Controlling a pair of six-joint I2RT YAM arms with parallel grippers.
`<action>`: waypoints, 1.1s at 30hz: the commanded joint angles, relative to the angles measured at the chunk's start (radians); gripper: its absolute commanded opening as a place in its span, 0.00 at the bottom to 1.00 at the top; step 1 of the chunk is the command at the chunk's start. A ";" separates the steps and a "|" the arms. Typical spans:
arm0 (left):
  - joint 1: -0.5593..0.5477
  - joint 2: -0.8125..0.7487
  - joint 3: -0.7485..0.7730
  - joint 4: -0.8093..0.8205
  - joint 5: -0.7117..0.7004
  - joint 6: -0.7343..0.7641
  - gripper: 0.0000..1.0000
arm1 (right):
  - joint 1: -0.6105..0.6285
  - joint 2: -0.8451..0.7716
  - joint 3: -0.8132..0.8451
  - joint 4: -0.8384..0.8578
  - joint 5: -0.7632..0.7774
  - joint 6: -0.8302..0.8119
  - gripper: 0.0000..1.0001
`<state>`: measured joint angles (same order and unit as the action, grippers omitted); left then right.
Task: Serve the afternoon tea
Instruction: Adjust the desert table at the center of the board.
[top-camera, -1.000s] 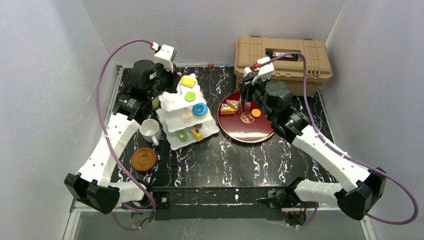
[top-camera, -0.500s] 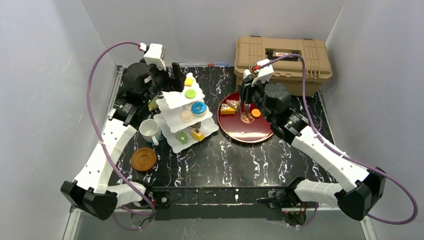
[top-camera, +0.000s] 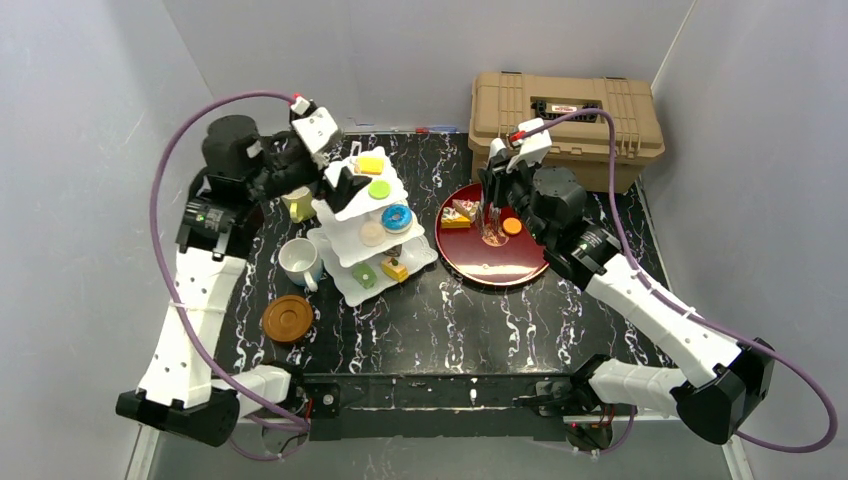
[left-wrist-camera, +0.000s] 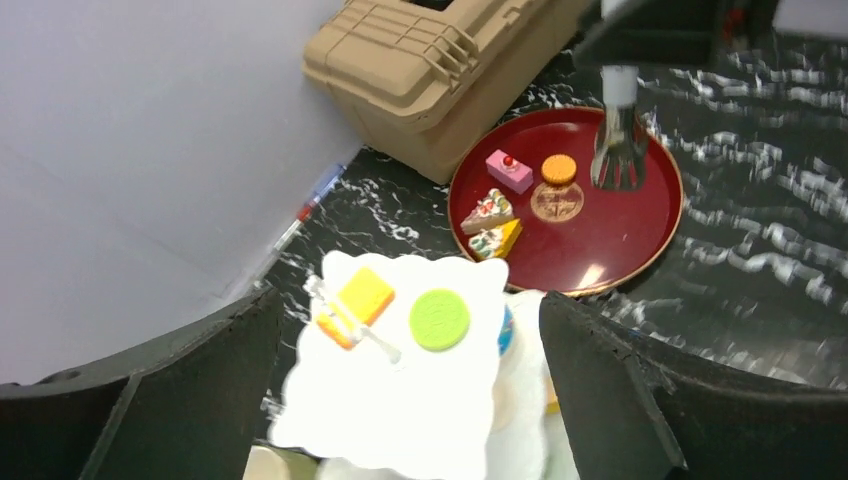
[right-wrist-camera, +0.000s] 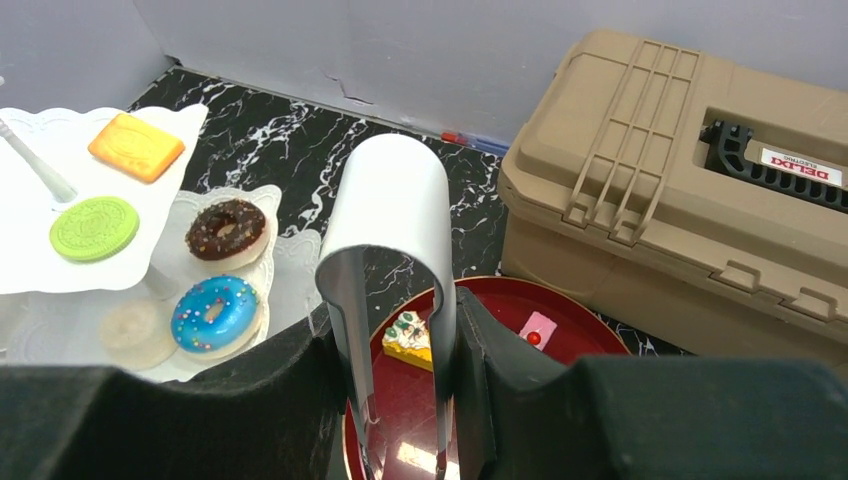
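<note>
The left gripper's open fingers hover over the top level of the cake stand, short of the stand's handle, so next the left gripper moves farther outward and grips that handle (top-camera: 356, 150).
The white three-tier cake stand (top-camera: 350, 205) stands at the left with a yellow square pastry (left-wrist-camera: 365, 295) and a green round cookie (left-wrist-camera: 440, 318) on its top tier (left-wrist-camera: 400, 410). A blue donut (right-wrist-camera: 213, 312) and a chocolate donut (right-wrist-camera: 226, 229) lie on the middle tier. My left gripper (top-camera: 340, 182) hovers open just left of and above the top tier (left-wrist-camera: 408, 300), holding nothing. My right gripper (top-camera: 492, 195) is shut on metal tongs (right-wrist-camera: 395, 230), whose tips hang over the red tray (top-camera: 495, 265). Several pastries lie on that tray (left-wrist-camera: 610, 235).
A white mug (top-camera: 298, 260) and a pale yellow-green mug (top-camera: 298, 203) stand left of the stand. One brown coaster (top-camera: 287, 318) lies nearer the front. The tan ribbed case (top-camera: 565, 125) sits behind the tray at the back right.
My left gripper has opened and drawn back to the left, leaving the yellow pastry on the top tier. The right arm with the tongs has hardly moved.
</note>
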<state>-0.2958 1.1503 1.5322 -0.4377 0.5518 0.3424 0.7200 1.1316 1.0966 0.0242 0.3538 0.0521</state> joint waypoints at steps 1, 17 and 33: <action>0.164 0.052 0.167 -0.300 0.416 0.500 0.98 | -0.005 -0.040 -0.002 0.062 0.011 0.014 0.22; 0.225 0.269 0.332 -0.777 0.341 2.123 0.96 | -0.008 -0.064 -0.031 0.077 0.006 0.028 0.22; 0.133 0.339 0.299 -0.540 0.163 2.365 0.88 | -0.014 -0.054 -0.025 0.067 -0.011 0.046 0.22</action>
<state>-0.1612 1.4776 1.8206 -1.0180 0.7345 2.0769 0.7124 1.0962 1.0622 0.0246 0.3477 0.0826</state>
